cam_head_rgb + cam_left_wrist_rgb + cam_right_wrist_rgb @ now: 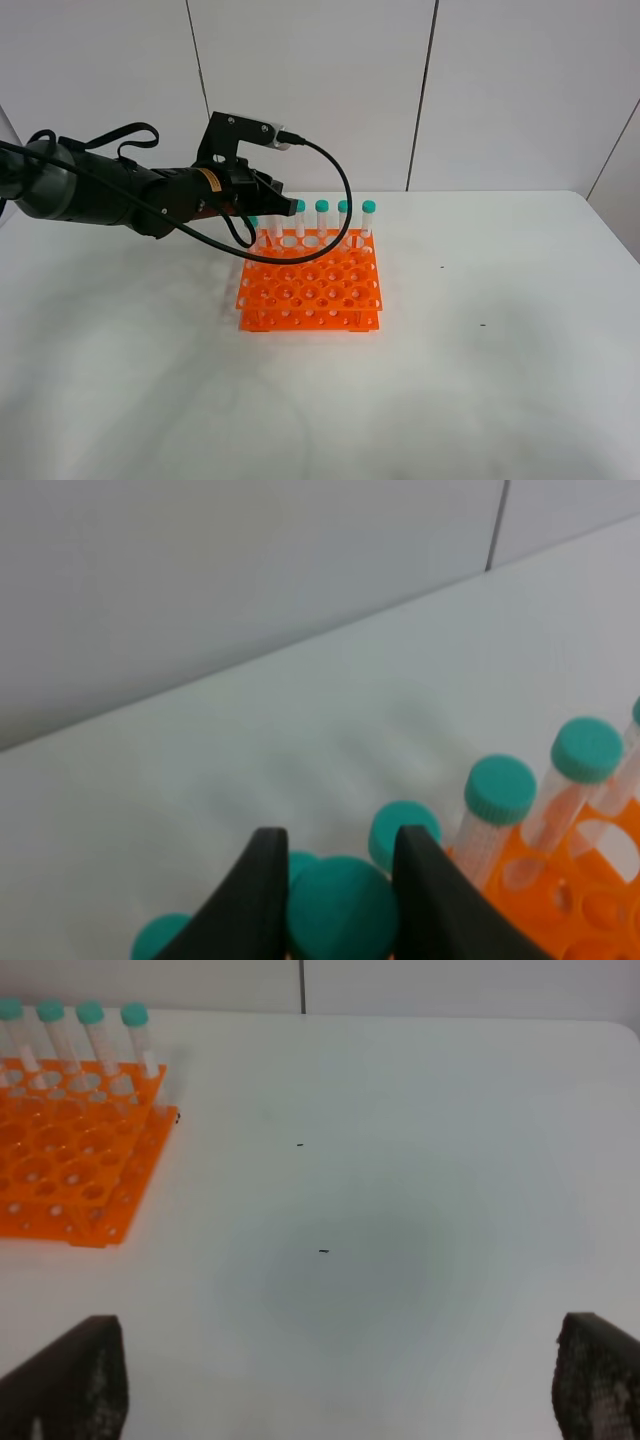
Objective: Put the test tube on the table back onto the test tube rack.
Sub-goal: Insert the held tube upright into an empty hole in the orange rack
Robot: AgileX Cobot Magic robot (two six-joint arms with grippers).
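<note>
Next, I lower my left gripper so that the test tube rests in the orange rack's hole point(276, 249) next to the frontmost capped tube; it's too early to let go.
My left gripper point(277, 205) hovers over the back left corner of the orange test tube rack point(310, 290). In the left wrist view its black fingers point(265, 895) are shut on the teal cap of a test tube point(340, 912), which stands upright. Several other capped tubes point(343, 215) stand in the rack's back row, also seen close up point(500, 792). The held tube's lower end is hidden. My right gripper point(335, 1380) is open with nothing between its fingers, above bare table point(400, 1210) to the right of the rack point(70, 1170); it is outside the exterior view.
The white table point(500, 350) stretches wide around the rack. A white panelled wall stands behind it. The left arm's black cable point(335, 215) loops down over the rack's back row. Most of the rack's holes hold nothing.
</note>
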